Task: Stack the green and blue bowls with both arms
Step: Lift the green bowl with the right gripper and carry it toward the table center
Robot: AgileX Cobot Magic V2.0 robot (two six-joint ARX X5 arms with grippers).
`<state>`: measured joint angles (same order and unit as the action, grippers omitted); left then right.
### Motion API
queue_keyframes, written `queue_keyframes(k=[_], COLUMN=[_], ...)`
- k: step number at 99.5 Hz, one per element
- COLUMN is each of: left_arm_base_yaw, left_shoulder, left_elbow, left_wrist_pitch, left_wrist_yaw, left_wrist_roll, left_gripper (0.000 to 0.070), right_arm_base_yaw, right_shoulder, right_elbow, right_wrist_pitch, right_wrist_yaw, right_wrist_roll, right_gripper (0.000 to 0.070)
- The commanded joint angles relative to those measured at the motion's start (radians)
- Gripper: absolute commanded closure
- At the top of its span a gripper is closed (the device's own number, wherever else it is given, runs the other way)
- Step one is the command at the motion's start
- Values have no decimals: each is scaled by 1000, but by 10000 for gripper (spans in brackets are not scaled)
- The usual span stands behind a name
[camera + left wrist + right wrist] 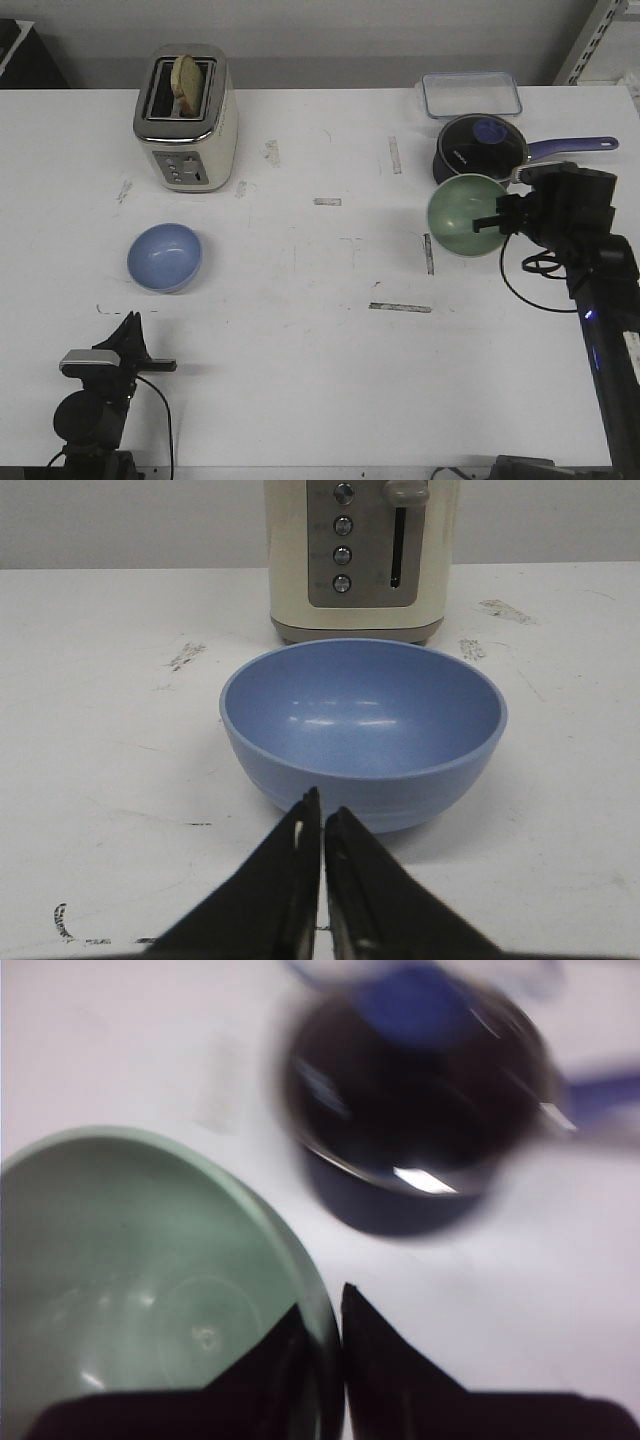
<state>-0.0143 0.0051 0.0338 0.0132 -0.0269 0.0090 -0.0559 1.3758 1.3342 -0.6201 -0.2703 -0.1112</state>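
Note:
Next, I release the green bowl with my right gripper on the table (pixel 305 326) between my left gripper and the nearest tape strip.
The blue bowl (pixel 164 256) (pixel 365 730) stands upright on the white table at the left, in front of the toaster. My left gripper (pixel 132 328) (pixel 322 810) is shut and empty, a short way on the near side of it. The green bowl (pixel 468 215) (pixel 140 1280) is at the right, tilted with its hollow facing the camera. My right gripper (pixel 497 222) (pixel 322 1312) is shut on its rim, one finger inside and one outside. The right wrist view is blurred.
A cream toaster (pixel 187 120) (pixel 360 555) with a slice of bread stands at the back left. A dark saucepan (pixel 480 145) (pixel 425 1100) with a purple handle sits just behind the green bowl, and a clear lidded box (pixel 471 95) behind that.

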Motion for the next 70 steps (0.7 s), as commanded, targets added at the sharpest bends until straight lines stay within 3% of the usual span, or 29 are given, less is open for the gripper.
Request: queue_keyframes(k=[1,16,40,70], left_arm_base_yaw=[2,2,2,2], left_shoulder=[-1,-1,-1,-1], left_elbow=[-22,-22,-22,-22], left_wrist_pitch=[11,11,10,10], left_wrist_yaw=[1,1,1,1], left_wrist_roll=[-2,-2,-2,-2], left_gripper=[699,699,699,699], right_arm_base_yaw=[82,303,610,732], right_shoulder=[4,3,62,202], right_elbow=[10,6,-71,-129], right_wrist_pitch=[-10,-74,-50,50], right_wrist_yaw=[-21,-60,-14,16], right_wrist_roll=[69,108,114,114], right_gripper=[699,699,699,699])
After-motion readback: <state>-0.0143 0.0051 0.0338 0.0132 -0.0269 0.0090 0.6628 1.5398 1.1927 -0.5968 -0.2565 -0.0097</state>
